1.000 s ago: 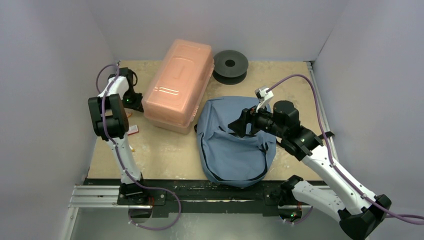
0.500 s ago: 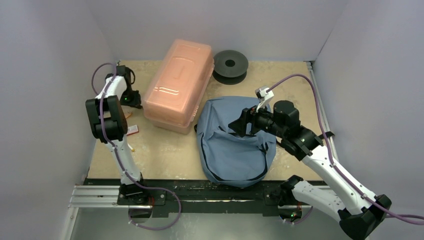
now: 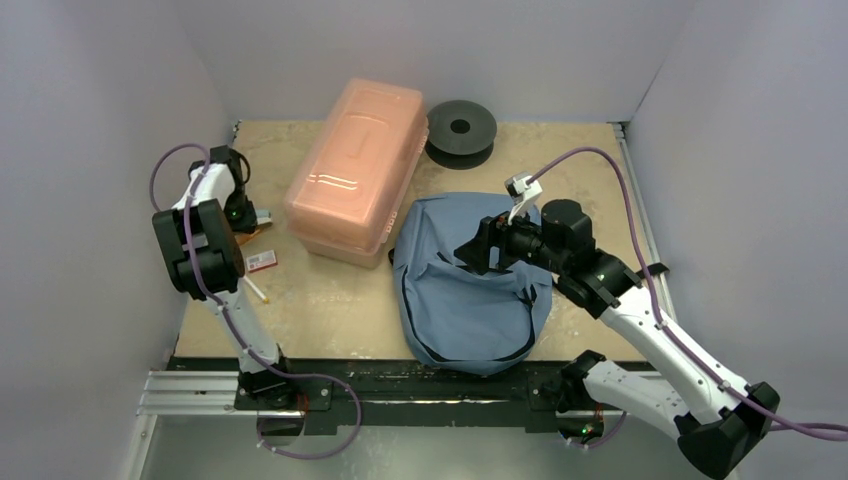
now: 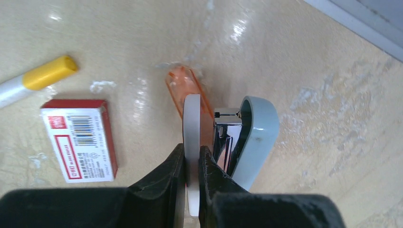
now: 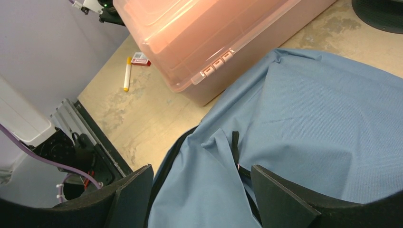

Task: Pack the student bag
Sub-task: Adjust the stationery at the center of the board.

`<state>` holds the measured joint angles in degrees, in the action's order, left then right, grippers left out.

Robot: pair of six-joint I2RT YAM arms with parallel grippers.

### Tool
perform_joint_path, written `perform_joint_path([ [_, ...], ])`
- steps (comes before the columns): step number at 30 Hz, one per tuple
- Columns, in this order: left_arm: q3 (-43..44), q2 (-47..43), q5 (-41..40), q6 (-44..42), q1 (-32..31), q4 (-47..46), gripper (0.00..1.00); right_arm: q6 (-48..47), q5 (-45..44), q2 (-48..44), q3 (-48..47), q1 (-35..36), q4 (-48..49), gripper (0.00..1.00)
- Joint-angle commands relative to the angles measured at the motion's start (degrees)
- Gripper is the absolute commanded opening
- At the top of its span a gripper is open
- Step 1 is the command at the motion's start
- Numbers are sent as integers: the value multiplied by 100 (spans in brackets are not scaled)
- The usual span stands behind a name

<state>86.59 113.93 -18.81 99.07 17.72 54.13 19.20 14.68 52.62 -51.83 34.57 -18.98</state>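
Observation:
My left gripper needs to release the light blue stapler on the table [image 3: 277,203] next to the pink plastic box.
The student bag [image 3: 470,290] is a blue-grey fabric backpack lying flat at the table's front centre; it also fills the right wrist view [image 5: 309,118]. My right gripper [image 3: 478,252] is open and hovers just above the bag's left part. In its own view [image 5: 204,190] the jaws stand wide apart on either side of a fabric fold and a black zipper pull [image 5: 235,147]. My left gripper [image 3: 240,213] is at the far left, shut on the thin white flat part of a light blue stapler. An orange translucent object [image 4: 183,85] lies right behind the stapler.
The stapler's light blue part shows just right of my left fingers. A red-and-white staple box [image 4: 78,140] [image 3: 262,262] and a yellow-capped marker [image 4: 38,78] [image 3: 255,290] lie nearby. A pink plastic box [image 3: 358,170] and a black spool [image 3: 461,128] stand at the back.
My left arm has swung left, away from the pink box and toward the wall, so the staple box and marker now show. My right gripper has come down slightly over the bag.

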Motion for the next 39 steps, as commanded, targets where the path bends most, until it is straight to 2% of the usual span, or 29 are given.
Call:
perform_joint_path([
  [1, 196, -154, -776, 720, -103, 719, 0, -99, 101, -20, -299, 32, 33, 79],
  [6, 351, -86, -424, 859, -78, 1218, 0, -101, 126, -8, -280, 57, 55, 79],
  [13, -742, -821, -16, 273, -95, 497, 1, -118, 159, 72, -288, 108, 101, 80],
  [17, -1261, -1292, -324, 35, -109, 529, 2, -166, 167, 82, -330, 117, 85, 80],
  [23, -1403, -1873, -1476, -1671, -180, 33, 2, -183, 121, -33, -298, 116, 21, 80],
  [28, -1775, -2342, -2080, -3120, -539, -1431, 0, -142, 75, -59, -266, 113, -4, 80],
  [30, -1898, -2340, -2024, -3837, -685, -2187, 0, -113, 95, -59, -250, 116, 16, 80],
  [34, -1308, -1570, -1278, -4457, -735, -2252, 0, -67, 86, -46, -275, 113, -17, 79],
  [39, 453, -139, -517, -5266, -693, -1314, 0, -68, -39, -93, -300, 114, -20, 79],
])
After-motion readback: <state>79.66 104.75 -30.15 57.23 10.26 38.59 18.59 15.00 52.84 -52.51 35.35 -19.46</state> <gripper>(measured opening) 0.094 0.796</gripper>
